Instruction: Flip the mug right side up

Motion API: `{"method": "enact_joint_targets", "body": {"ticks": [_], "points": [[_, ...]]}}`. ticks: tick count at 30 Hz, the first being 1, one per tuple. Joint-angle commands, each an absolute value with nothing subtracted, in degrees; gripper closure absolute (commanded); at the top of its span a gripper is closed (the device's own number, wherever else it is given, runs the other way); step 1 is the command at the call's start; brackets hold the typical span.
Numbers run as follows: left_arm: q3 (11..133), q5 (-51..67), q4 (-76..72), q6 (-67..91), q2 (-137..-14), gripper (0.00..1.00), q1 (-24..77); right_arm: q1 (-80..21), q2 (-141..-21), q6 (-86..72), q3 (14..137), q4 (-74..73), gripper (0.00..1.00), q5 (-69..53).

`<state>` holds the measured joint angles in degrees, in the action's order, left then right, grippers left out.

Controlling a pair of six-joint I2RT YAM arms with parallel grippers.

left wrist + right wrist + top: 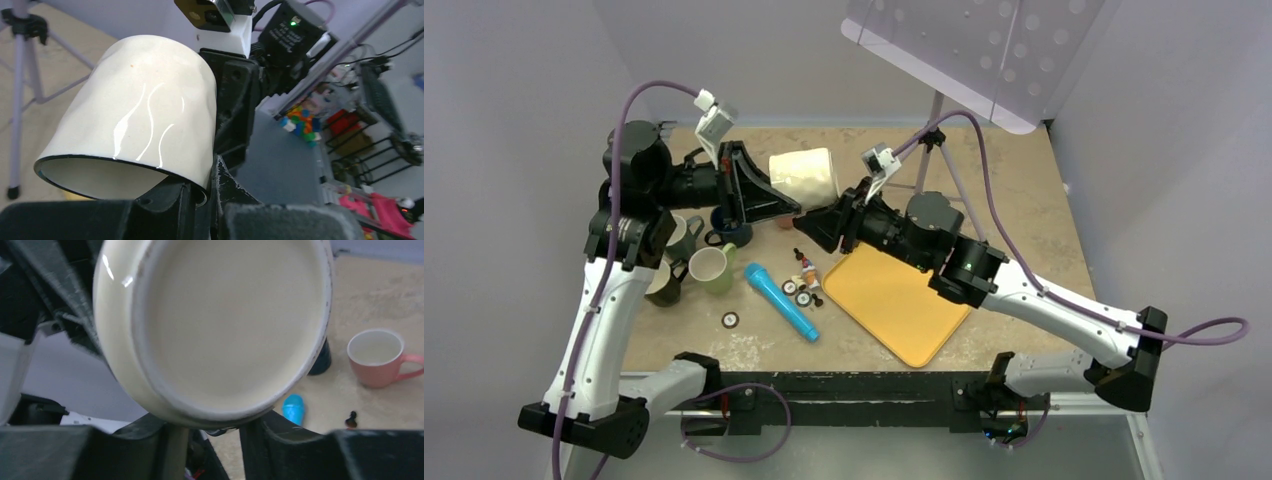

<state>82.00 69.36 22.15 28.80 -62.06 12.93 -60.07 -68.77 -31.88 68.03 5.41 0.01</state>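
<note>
I will use my left gripper to set the cream mug free on the table (748,318), between the blue cylinder and the front edge of the table.
A cream mug (804,175) hangs on its side in the air above the back of the table. My left gripper (786,208) is shut on its rim. In the left wrist view, one finger is inside the mouth and the other outside the mug (135,115), with the gripper (210,192) pinching the wall. My right gripper (809,228) is at the mug's base. In the right wrist view the flat bottom of the mug (225,320) fills the frame. The gripper (217,437) stands open, its jaws apart under the base's lower edge.
An orange tray (904,300) lies at centre right. A blue cylinder (781,301) and small figures (807,280) lie beside it. Green mugs (714,268) and a dark blue mug (729,232) stand at the left. A pink mug (375,357) stands upright below. A tripod (939,140) stands at the back.
</note>
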Motion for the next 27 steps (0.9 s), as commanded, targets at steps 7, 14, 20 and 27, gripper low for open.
{"method": "enact_joint_targets", "body": {"ticks": [7,14,20,27], "points": [[85.2,20.4,67.3,-22.4,-61.5,1.0,14.1,-61.0,-72.3,-30.9,70.0,-11.6,0.33,15.4],[69.5,12.1,85.7,-39.6,-59.3,1.0,18.9,-61.0,-69.2,-32.3,65.9,-17.7,0.33,23.7],[56.9,7.2,77.6,-39.3,-58.6,1.0,23.0,-60.9,-68.4,-32.5,65.1,-19.0,0.32,27.2],[49.8,8.8,70.2,-37.7,-63.5,1.0,33.6,-59.1,-68.9,-34.9,65.7,-24.3,0.32,31.7]]}}
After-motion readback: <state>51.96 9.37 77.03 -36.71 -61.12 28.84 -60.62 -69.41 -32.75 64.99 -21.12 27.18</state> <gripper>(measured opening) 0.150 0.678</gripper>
